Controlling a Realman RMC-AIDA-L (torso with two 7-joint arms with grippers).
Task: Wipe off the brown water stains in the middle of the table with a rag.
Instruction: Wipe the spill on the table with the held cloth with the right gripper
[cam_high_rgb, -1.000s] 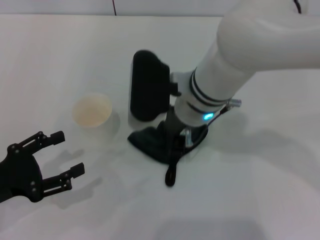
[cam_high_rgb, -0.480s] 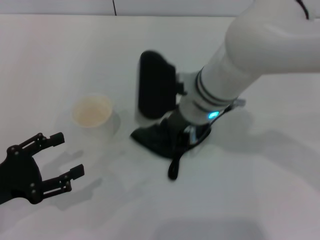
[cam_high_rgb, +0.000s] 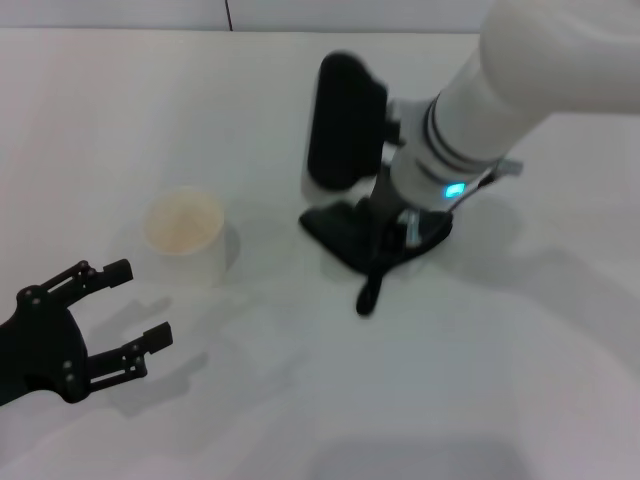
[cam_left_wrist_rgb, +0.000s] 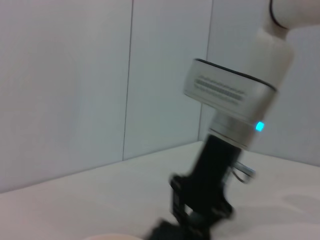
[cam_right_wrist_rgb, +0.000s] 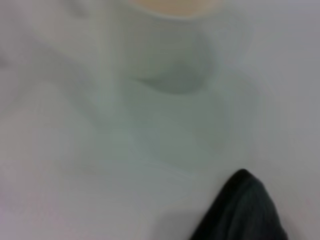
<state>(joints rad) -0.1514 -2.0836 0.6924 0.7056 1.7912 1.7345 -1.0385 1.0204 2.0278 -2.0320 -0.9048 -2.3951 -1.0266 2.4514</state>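
Observation:
The robot's right hand should release the rag farther from the white cup, on the bare table (cam_high_rgb: 460, 263) below the blue light.
The dark green-black rag (cam_high_rgb: 352, 232) lies on the white table (cam_high_rgb: 480, 360) right of centre, its loop tag (cam_high_rgb: 368, 296) trailing toward me. My right gripper (cam_high_rgb: 388, 236) holds the rag down on the table; its fingertips are hidden under the wrist. The left wrist view shows the right gripper (cam_left_wrist_rgb: 200, 220) standing on the rag (cam_left_wrist_rgb: 165, 234). A corner of the rag (cam_right_wrist_rgb: 242, 212) shows in the right wrist view. No brown water stains are visible; any under the rag are hidden. My left gripper (cam_high_rgb: 140, 304) is open and empty at the near left.
A white cup (cam_high_rgb: 185, 232) with a pale beige inside stands left of centre, between my two grippers; it also shows at the top of the blurred right wrist view (cam_right_wrist_rgb: 170, 45). A pale wall (cam_high_rgb: 120, 14) runs behind the table's far edge.
My right gripper has slid the rag to the right and farther back, away from the cup. The left arm has not moved.

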